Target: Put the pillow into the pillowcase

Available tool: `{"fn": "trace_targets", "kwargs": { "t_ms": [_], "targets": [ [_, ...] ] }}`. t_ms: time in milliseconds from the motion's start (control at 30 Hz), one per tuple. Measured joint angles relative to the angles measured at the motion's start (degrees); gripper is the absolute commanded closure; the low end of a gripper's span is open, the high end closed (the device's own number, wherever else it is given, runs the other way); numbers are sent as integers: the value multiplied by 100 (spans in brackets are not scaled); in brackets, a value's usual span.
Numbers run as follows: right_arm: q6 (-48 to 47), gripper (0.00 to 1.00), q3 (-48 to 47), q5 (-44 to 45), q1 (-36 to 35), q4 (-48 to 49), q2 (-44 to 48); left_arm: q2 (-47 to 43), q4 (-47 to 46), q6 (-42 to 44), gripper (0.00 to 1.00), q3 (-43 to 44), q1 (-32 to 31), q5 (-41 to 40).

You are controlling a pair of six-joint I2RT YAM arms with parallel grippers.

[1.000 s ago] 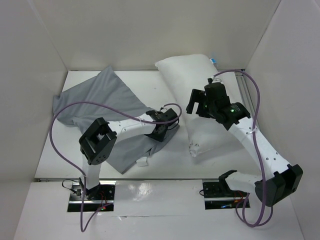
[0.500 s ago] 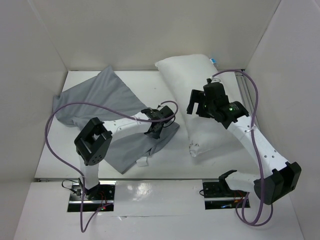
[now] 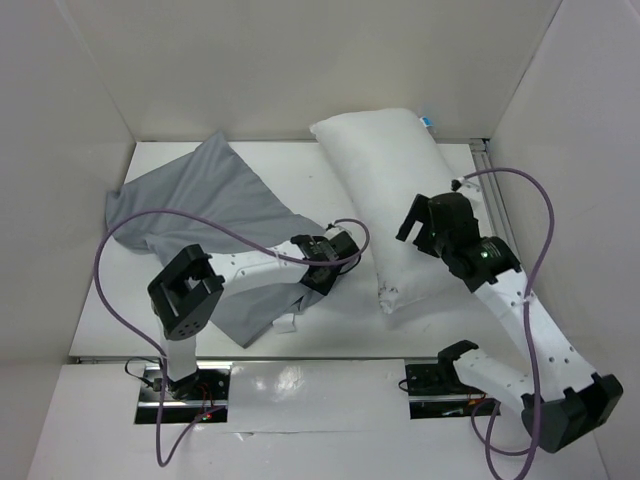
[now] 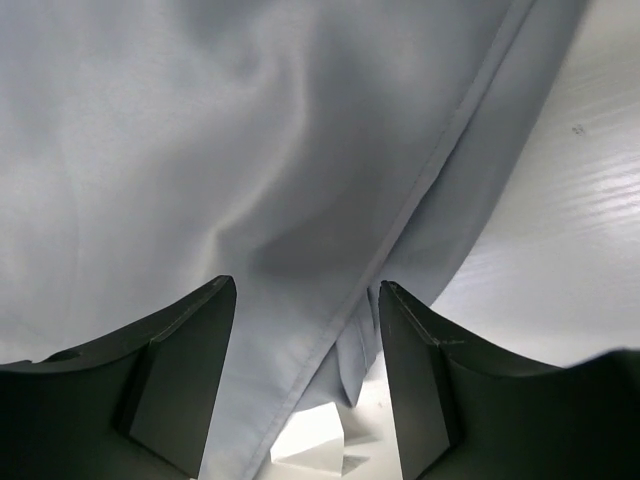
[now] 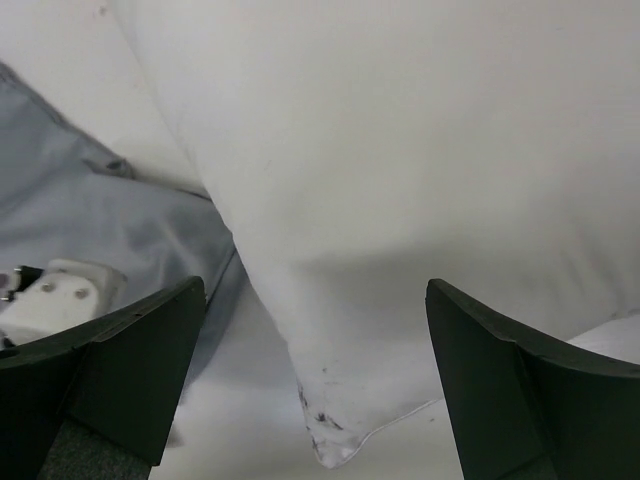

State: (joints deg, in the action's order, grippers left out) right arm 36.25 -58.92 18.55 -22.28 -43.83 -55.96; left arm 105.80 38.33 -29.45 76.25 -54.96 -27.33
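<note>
My left gripper needs to pinch the upper hem (image 4: 338, 322) of the pillowcase, which lies flat over its lower layer, and lift it before the pillow goes in.
The white pillow (image 3: 385, 190) lies diagonally from the back middle to the near right, and its near corner shows in the right wrist view (image 5: 400, 150). The blue-grey pillowcase (image 3: 215, 205) lies crumpled on the left. My left gripper (image 3: 322, 262) is open and sits low over the pillowcase's right hem. The hem (image 4: 250, 150) runs between the fingers of the left gripper (image 4: 306, 290) without being pinched. My right gripper (image 3: 415, 222) is open wide above the pillow's near end. In the right wrist view the right gripper (image 5: 315, 290) straddles the pillow's corner, with pillowcase cloth (image 5: 90, 210) at left.
White walls enclose the table on the left, back and right. A metal rail (image 3: 487, 180) runs along the right wall. A small white tag (image 3: 287, 323) sticks out at the pillowcase's near edge, also seen in the left wrist view (image 4: 310, 440). Purple cables loop over both arms.
My right arm has drawn back, taking its open gripper down the pillow toward the near end. My left gripper has shifted slightly toward the near right along the pillowcase hem.
</note>
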Motion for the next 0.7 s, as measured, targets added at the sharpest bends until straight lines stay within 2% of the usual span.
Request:
{"fn": "trace_targets", "kwargs": {
  "t_ms": [200, 333, 367, 500, 600, 633, 700],
  "targets": [
    [208, 2, 24, 380, 13, -33, 326, 498, -107, 70, 31, 2, -37, -81],
    [249, 2, 24, 468, 39, -81, 286, 553, -170, 50, 41, 2, -48, -219],
    [254, 2, 24, 472, 42, -85, 289, 562, -168, 50, 48, 2, -48, -267],
    [273, 2, 22, 474, 44, -87, 286, 584, -120, -13, 66, 39, -48, -413],
    [286, 2, 22, 459, 44, -87, 284, 586, -68, -63, 66, 109, -48, -507],
    [286, 2, 22, 459, 44, -85, 278, 584, -57, -70, 62, 127, -48, -531],
    [286, 2, 22, 446, 42, -83, 260, 584, -39, -74, 62, 138, -48, -549]
  ]
}}
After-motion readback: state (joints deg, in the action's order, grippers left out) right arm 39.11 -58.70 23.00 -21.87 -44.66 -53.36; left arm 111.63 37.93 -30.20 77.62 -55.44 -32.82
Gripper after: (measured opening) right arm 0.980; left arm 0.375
